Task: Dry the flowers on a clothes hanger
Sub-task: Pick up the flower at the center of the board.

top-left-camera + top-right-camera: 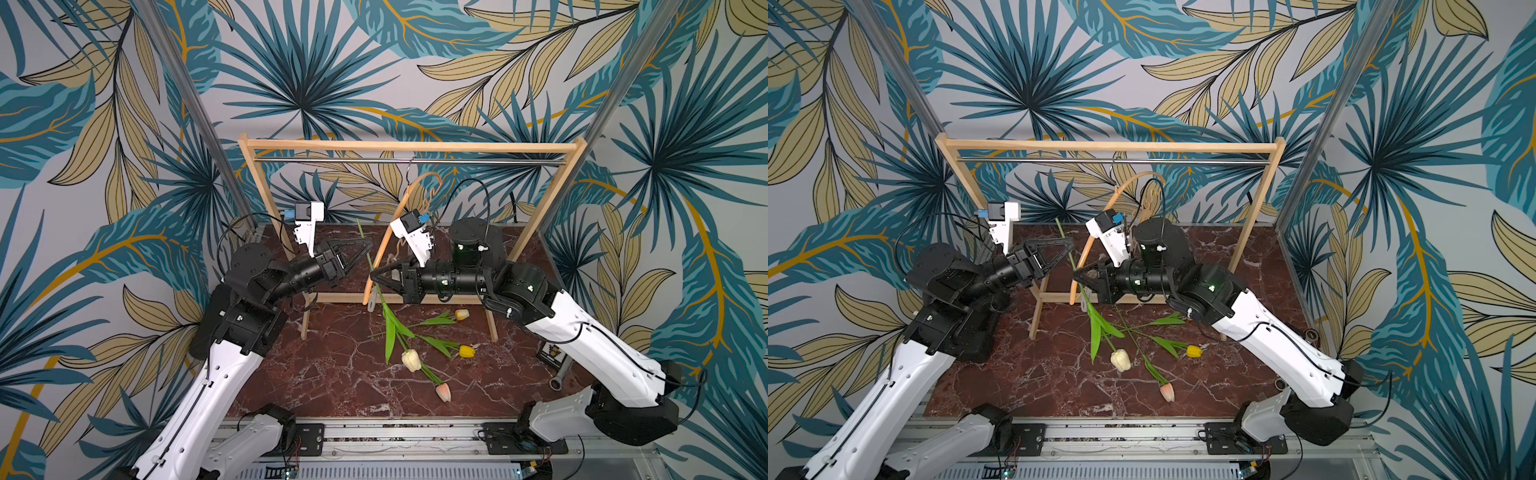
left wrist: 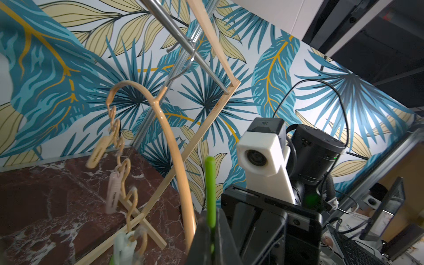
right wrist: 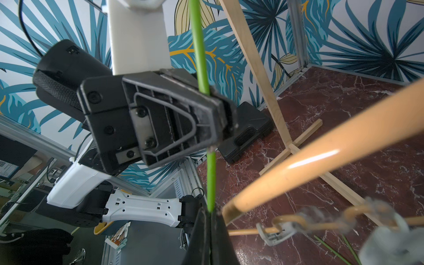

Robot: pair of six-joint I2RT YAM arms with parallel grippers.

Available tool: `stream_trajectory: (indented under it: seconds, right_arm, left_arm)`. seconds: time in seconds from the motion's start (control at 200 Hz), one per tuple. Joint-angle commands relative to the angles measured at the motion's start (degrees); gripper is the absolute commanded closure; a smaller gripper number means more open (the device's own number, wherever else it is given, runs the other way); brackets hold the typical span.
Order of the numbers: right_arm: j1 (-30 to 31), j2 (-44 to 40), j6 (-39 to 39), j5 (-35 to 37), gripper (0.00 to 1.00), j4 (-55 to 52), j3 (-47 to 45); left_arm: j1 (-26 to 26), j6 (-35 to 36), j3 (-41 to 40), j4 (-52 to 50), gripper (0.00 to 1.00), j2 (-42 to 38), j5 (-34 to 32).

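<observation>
My left gripper holds the upper part of the stem that must go into a clothespin. So next my right gripper takes the stem lower, just above the leaves [image 1: 381, 297].
In both top views a long green tulip stem [image 1: 362, 232] [image 1: 1064, 235] stands nearly upright beside the clothes hanger [image 1: 380, 253] [image 1: 1086, 249]. My left gripper [image 1: 368, 249] [image 2: 211, 229] is shut on the stem higher up. Just below it, my right gripper [image 1: 374, 276] [image 3: 210, 215] is shut on the same stem [image 3: 198, 57]. The stem's leaves [image 1: 388, 332] hang down toward a cream-white head [image 1: 411, 360]. The hanger hangs by its hook from the rod, turned edge-on, with pale clothespins [image 2: 113, 195] [image 3: 277, 231] on its wavy bar. Pink [image 1: 444, 391], yellow [image 1: 467, 351] and yellow-orange [image 1: 462, 314] tulips lie on the table.
The wooden rack frame [image 1: 411, 145] with its metal rod [image 1: 332, 160] stands in the middle of the red marble table [image 1: 324, 374]; its foot bars lie on the tabletop, well below both grippers. A black case [image 3: 247, 130] lies at the table's left edge. Small items [image 1: 548, 353] sit at the table's right edge.
</observation>
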Motion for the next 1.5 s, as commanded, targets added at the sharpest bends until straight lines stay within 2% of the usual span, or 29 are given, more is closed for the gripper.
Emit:
stream_trajectory:
  seconds: [0.0, 0.07, 0.13, 0.25, 0.376, 0.421, 0.751, 1.497]
  right_arm:
    - [0.36, -1.29, 0.55, 0.4, 0.99, 1.87, -1.11]
    - [0.37, -1.91, 1.02, 0.37, 0.94, 1.87, -2.14]
    - [0.33, -2.76, 1.57, 0.3, 0.85, 1.91, -3.57]
    - [0.34, -6.09, 2.93, 0.05, 0.62, 2.69, -7.93]
    - [0.33, -8.58, 4.01, -0.7, 0.48, 2.97, -11.54]
    - [0.28, -8.79, 4.27, -0.61, 0.46, 2.75, -12.04]
    - [0.29, -8.16, 4.33, 0.02, 0.53, 3.42, -10.23]
    - [0.25, -6.47, 5.65, -1.62, 0.89, 5.63, -9.29]
  left_arm:
    - [-0.15, -0.43, -0.74, 2.27, 1.0, -0.23, 0.41]
    - [0.12, -2.25, -1.77, 5.19, 1.0, 0.01, 0.67]
    - [0.59, -4.77, -2.76, 8.78, 1.0, 0.41, 1.08]
    - [1.89, -10.28, -3.69, 16.6, 1.0, 1.83, 2.89]
    - [2.23, -12.93, -3.36, 19.95, 1.0, 2.87, 3.93]
    - [2.25, -13.45, -3.25, 20.49, 1.0, 3.0, 4.24]
    - [2.26, -15.66, -3.92, 21.7, 1.0, 3.27, 6.41]
    - [2.26, -15.73, -5.8, 22.31, 1.0, 3.45, 6.91]
